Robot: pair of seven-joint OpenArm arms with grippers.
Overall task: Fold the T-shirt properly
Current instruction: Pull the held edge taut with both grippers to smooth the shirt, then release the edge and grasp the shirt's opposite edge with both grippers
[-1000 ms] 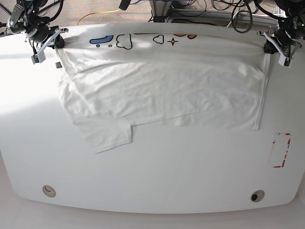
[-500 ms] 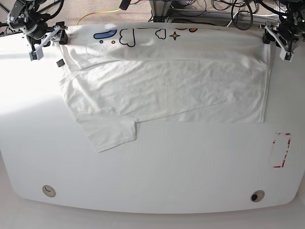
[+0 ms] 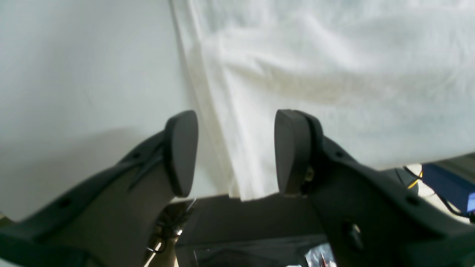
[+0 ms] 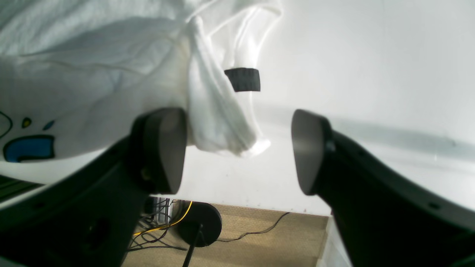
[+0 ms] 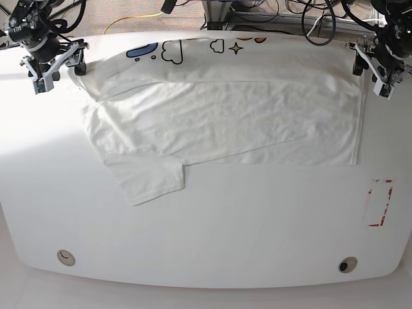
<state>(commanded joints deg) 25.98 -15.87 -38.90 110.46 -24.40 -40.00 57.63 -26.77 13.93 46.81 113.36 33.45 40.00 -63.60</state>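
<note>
The robot's right gripper will next move to the white T-shirt and close on its sleeve's outer edge [image 5: 111,167], near the place where the sleeve joins the T-shirt's body.
The white T-shirt [image 5: 225,116] lies flat across the far half of the table, folded over on itself. Its blue and black print [image 5: 154,50] shows along the far edge, and one sleeve [image 5: 148,181] sticks out at the near left. My right gripper [image 5: 55,65] hovers open just off the far-left corner. In the right wrist view that bunched corner [image 4: 219,126], with a black tag [image 4: 243,79], lies free beside the open right gripper [image 4: 235,148]. My left gripper [image 5: 372,74] is open at the far-right corner. The shirt's side edge [image 3: 207,111] runs untouched between the spread fingers of the left gripper [image 3: 235,152].
A red-marked rectangle [image 5: 380,203] is on the table at the right. Two round holes [image 5: 65,257] [image 5: 347,264] sit near the front edge. Cables and frame parts [image 5: 270,13] crowd the space behind the table. A black stand base [image 4: 200,224] rests on the floor.
Both grippers have let go of the shirt's far corners and opened. The one on the base view's left has drawn back outward. The shirt has settled flat after sliding toward the far edge.
</note>
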